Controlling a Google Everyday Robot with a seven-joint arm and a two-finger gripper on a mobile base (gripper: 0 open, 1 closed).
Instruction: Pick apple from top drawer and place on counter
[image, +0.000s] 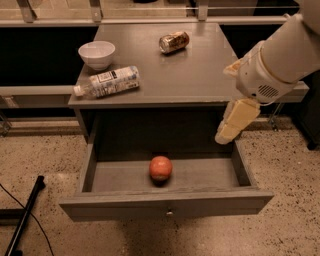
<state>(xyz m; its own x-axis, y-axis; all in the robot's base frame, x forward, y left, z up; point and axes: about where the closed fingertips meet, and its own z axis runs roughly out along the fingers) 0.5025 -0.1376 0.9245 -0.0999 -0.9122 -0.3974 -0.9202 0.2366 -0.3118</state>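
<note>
The robot's gripper should next go to the apple's side (167, 170) nearest the robot's arm, in the middle of the open top drawer, and close there.
The apple (160, 168), small, round and red-orange, lies in the middle of the open top drawer (165, 204), a shallow grey drawer with a small metal knob on its front. The counter (170, 67) is the flat grey top of the cabinet above it. My gripper (226, 133), cream-coloured, hangs from the white arm at the right. It points down over the drawer's right rear corner, up and to the right of the apple and apart from it. It holds nothing that I can see.
On the counter stand a white bowl (97, 54) at the back left, a plastic bottle (107, 81) lying on its side near the left front edge, and a brown and gold can (174, 42) lying at the back. A black pole (24, 215) lies on the speckled floor at the left.
</note>
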